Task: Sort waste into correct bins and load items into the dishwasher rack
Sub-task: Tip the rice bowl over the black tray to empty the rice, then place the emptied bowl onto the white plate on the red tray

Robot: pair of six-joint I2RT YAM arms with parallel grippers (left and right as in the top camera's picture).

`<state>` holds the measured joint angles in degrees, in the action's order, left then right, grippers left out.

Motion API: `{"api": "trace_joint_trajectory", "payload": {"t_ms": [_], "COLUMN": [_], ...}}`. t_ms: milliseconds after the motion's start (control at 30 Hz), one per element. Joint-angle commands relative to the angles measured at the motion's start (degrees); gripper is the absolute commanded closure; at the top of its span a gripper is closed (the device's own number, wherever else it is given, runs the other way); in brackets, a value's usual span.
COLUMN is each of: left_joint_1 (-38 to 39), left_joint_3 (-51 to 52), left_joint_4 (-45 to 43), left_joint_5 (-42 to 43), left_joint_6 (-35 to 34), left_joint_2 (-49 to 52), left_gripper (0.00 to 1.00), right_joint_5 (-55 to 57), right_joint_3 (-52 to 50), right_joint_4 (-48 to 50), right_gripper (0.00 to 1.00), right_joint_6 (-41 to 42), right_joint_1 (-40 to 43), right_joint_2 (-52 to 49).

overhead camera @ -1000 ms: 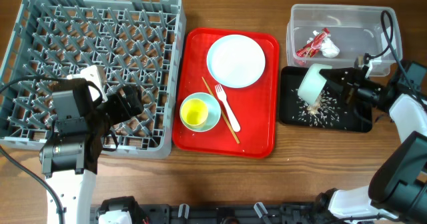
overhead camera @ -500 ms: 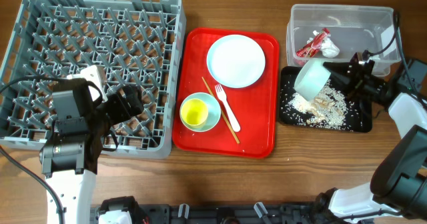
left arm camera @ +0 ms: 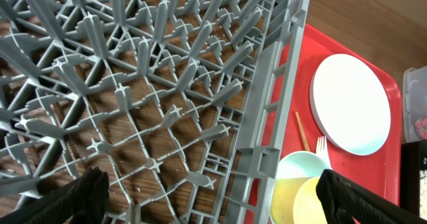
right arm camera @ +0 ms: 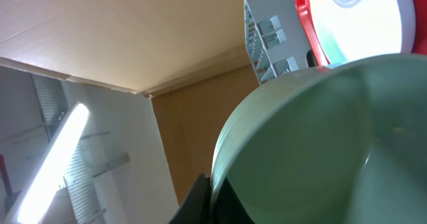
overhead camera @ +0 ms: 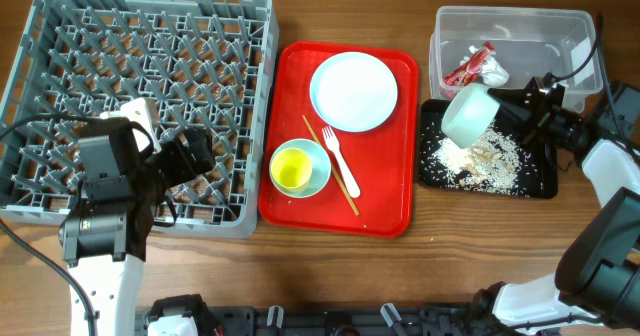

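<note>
My right gripper needs to let go of the pale blue-green bowl on the white plate [overhead camera: 351,90] [right arm camera: 365,23] in the red serving tray.
My right gripper [overhead camera: 500,111] is shut on the rim of a pale blue-green bowl [overhead camera: 468,115], held tipped on its side over the black tray [overhead camera: 540,184]. The bowl fills the lower right part of the right wrist view [right arm camera: 333,137]. Beige food scraps [overhead camera: 480,156] lie in a heap on the tray. The clear tub [overhead camera: 520,31] behind it holds the red wrapper [overhead camera: 468,66] and white tissue [overhead camera: 494,73]. My left gripper [left arm camera: 213,197] is open and empty above the near right corner of the grey rack [overhead camera: 60,36]. The white plate [overhead camera: 353,92], second bowl [overhead camera: 318,176] with the yellow cup [overhead camera: 291,168], fork [overhead camera: 339,156] and chopsticks [overhead camera: 331,171] lie on the red serving tray [overhead camera: 385,211].
The red serving tray sits between the rack and the two bins. Bare wooden table [overhead camera: 480,246] runs along the front. A black cable [overhead camera: 583,46] loops from the right arm over the clear tub's right end.
The bowl tipped further and lifted slightly over the black tray. The food scraps poured out into a larger heap. The left arm has not moved.
</note>
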<state>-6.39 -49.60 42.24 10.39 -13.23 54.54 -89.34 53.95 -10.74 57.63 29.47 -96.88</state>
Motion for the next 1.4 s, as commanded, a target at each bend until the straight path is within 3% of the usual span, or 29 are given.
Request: {"api": "trace_joint_trajectory", "payload": {"t_ms": [0, 167, 267, 433, 733, 1033, 1367], "left_joint_1": [-0.26, -0.26, -0.26, -0.26, -0.26, -0.26, -0.26], "left_joint_3": [-1.05, -1.05, -1.05, -1.05, -1.05, -1.05, -1.05], "left_joint_4": [-0.15, -0.17, -0.15, -0.22, -0.20, -0.20, -0.20], "left_joint_5": [0.50, 0.50, 0.50, 0.48, 0.50, 0.50, 0.50], "left_joint_6": [-0.72, -0.72, -0.72, -0.70, -0.72, -0.72, -0.72], "left_joint_2": [0.07, 0.07, 0.07, 0.07, 0.07, 0.07, 0.07], "left_gripper": [0.00, 0.00, 0.00, 0.00, 0.00, 0.00, 0.00], "right_joint_5": [-2.91, 5.70, -3.15, -3.19, 15.69, 27.36, 61.42], "right_joint_3": [-0.02, -0.04, -0.02, -0.09, 0.02, 5.20, 20.22], "right_joint_4": [1.70, -3.30, 0.52, 2.32, -6.56, -17.09, -28.11], "right_gripper": [0.96, 0.96, 0.96, 0.96, 0.95, 0.96, 0.95], "right_joint_6": [-0.50, -5.38, -9.25, -15.21, -18.45, -26.45, -37.88], "right_joint_1": [0.39, 0.39, 0.35, -0.42, -3.74, -16.57, -37.57], "right_joint_2": [-0.85, -0.85, -0.85, 0.02, 0.79, 9.94, 13.66]}}
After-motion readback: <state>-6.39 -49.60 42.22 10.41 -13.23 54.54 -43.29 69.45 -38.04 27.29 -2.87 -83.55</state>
